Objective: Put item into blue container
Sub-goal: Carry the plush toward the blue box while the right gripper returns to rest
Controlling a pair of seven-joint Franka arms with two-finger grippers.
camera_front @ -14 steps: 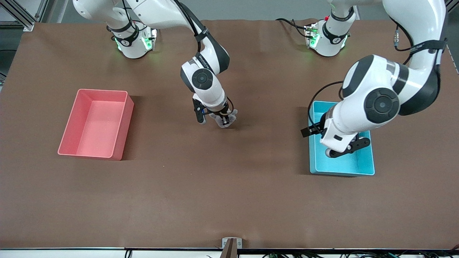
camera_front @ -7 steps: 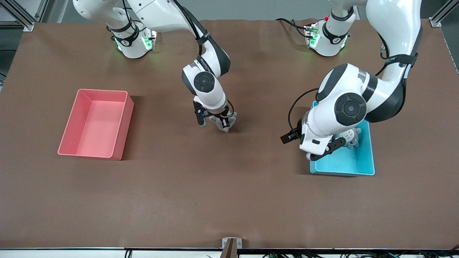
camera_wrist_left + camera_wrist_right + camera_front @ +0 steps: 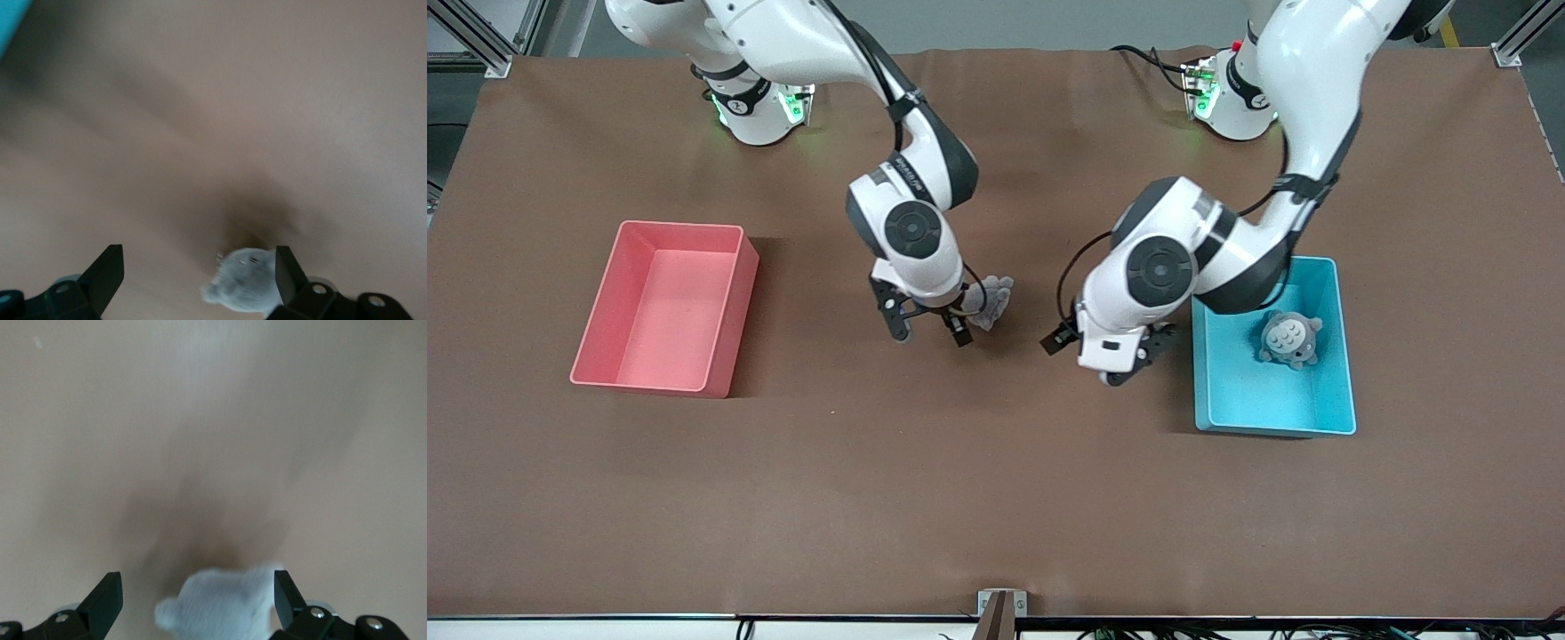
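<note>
I will next move my left gripper to the pale plush toy beside my right gripper and close it around the middle of its body (image 3: 987,305) (image 3: 248,287).
The blue container (image 3: 1272,404) stands toward the left arm's end of the table, and a grey plush toy (image 3: 1289,340) lies inside it. A second, pale plush toy (image 3: 993,300) lies on the bare table near the middle. My right gripper (image 3: 927,333) hangs open just beside that toy without holding it. In the right wrist view the toy (image 3: 220,607) shows between the spread fingers of the right gripper (image 3: 198,587). My left gripper (image 3: 1129,363) is open and empty over the table, between the pale toy and the container. Its wrist view shows the left gripper (image 3: 198,267) and the pale toy (image 3: 243,288) on the table.
A pink bin (image 3: 729,311) of like size stands toward the right arm's end of the table. A corner of the blue container (image 3: 10,20) shows in the left wrist view. A small metal bracket (image 3: 1000,604) sits at the table edge nearest the front camera.
The left arm swung off the blue container toward the table's middle, uncovering the grey toy inside. The right gripper opened, let go of the pale toy and shifted toward the pink bin.
</note>
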